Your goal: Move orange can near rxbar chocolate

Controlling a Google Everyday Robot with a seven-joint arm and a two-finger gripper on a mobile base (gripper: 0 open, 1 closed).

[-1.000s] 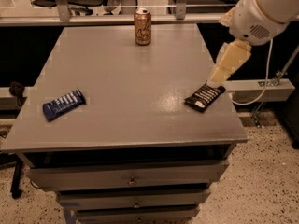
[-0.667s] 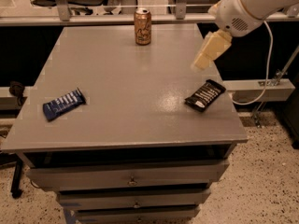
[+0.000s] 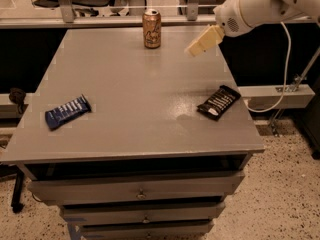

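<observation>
My gripper needs to close around the sides of the middle of the orange can (image 3: 152, 29), because the can needs to move near the rxbar chocolate.
The orange can (image 3: 151, 28) stands upright near the far edge of the grey table (image 3: 130, 89), a little left of centre. The rxbar chocolate (image 3: 218, 102), a flat black wrapper with white stripes, lies near the table's right edge. My gripper (image 3: 196, 47) hangs above the far right part of the table, to the right of the can and apart from it, on a white arm coming in from the upper right. It holds nothing.
A blue wrapper with white stripes (image 3: 67, 111) lies near the table's left front. Drawers (image 3: 135, 191) run under the table front. A glass railing with posts (image 3: 65, 4) stands behind the far edge. A white cable and rail (image 3: 280, 96) are on the right.
My gripper has moved left and toward the far edge, from above the black bar toward the can. The can and both wrappers have not moved.
</observation>
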